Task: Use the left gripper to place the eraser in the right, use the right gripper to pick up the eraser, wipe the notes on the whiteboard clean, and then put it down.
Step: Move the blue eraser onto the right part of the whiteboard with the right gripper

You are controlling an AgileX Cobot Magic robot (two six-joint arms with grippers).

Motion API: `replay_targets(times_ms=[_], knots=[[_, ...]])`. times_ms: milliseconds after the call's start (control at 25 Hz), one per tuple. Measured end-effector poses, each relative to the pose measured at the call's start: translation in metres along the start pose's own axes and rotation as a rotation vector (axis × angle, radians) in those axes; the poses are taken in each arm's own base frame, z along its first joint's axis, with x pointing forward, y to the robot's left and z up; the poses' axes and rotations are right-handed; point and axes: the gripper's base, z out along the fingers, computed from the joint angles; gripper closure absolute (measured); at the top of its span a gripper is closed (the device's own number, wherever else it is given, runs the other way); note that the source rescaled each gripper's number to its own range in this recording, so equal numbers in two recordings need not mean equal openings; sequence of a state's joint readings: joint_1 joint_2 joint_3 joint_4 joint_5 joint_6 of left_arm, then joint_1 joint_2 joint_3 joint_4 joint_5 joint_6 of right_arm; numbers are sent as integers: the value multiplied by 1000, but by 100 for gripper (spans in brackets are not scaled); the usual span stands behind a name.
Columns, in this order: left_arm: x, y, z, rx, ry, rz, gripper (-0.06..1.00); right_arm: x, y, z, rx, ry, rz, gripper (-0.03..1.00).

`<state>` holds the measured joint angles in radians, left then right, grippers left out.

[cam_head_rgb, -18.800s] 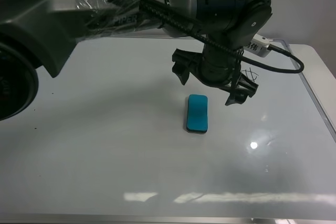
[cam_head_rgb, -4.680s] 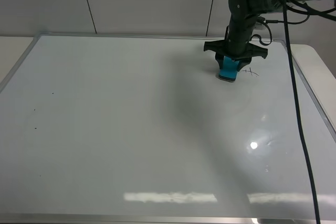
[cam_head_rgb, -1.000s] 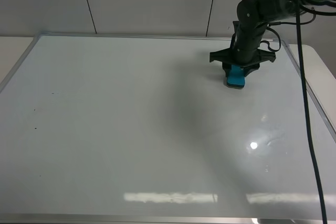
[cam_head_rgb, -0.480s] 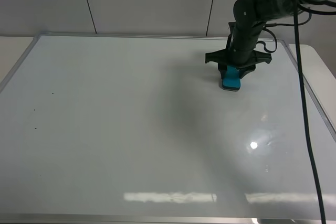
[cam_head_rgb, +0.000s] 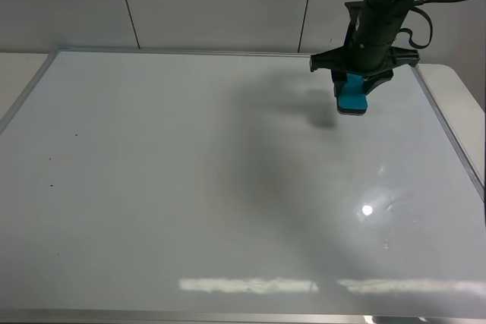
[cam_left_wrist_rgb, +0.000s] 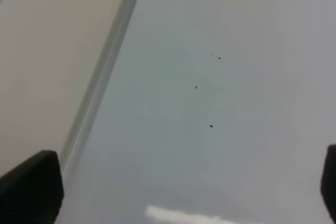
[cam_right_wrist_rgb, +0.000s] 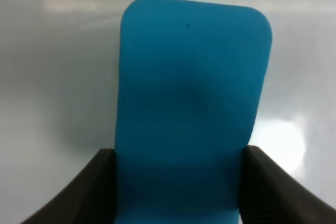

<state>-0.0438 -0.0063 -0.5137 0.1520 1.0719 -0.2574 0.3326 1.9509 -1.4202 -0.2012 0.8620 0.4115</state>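
Note:
The robot's right gripper will release the teal eraser on the whiteboard (cam_head_rgb: 385,186) just past the lamp glare spot.
The whiteboard (cam_head_rgb: 190,187) fills the exterior high view, glossy white in a thin silver frame. Above its far right corner, my right gripper (cam_head_rgb: 355,80) is shut on the teal eraser (cam_head_rgb: 352,98), which hangs off the surface and casts a shadow to its left. The right wrist view has the eraser (cam_right_wrist_rgb: 191,108) clamped between my two black fingers (cam_right_wrist_rgb: 92,192), over bare board. No notes show on the board in any view. My left gripper (cam_left_wrist_rgb: 181,195) is open over the whiteboard (cam_left_wrist_rgb: 236,77) near its left edge, holding nothing, and is out of the exterior high view.
Tiny dark specks (cam_head_rgb: 51,160) dot the board's left side, seen also as specks (cam_left_wrist_rgb: 211,126) in the left wrist view. A beige tabletop (cam_left_wrist_rgb: 42,51) lies beyond the silver frame (cam_left_wrist_rgb: 105,77). A lamp glare spot (cam_head_rgb: 367,209) sits at the right.
My right gripper has risen off the board with the eraser and shifted slightly right and toward the far edge; the eraser's shadow now lies apart from it.

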Motion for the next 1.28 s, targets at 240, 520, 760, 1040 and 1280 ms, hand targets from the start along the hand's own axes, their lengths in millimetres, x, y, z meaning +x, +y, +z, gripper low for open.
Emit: replay_targets(times_ms=[240, 520, 760, 1040, 1280], knots=[[0, 0, 0, 0, 0, 0, -6, 52, -13, 0, -19, 10, -17, 97], [0, 0, 0, 0, 0, 0, -6, 107, -26, 5, -32, 56, -1, 97], [0, 0, 0, 0, 0, 0, -6, 144, -33, 13, -48, 82, 5, 97], [0, 0, 0, 0, 0, 0, -6, 149, -34, 11, -64, 57, 12, 97], [0, 0, 0, 0, 0, 0, -6, 149, -34, 11, -65, 56, 12, 85]])
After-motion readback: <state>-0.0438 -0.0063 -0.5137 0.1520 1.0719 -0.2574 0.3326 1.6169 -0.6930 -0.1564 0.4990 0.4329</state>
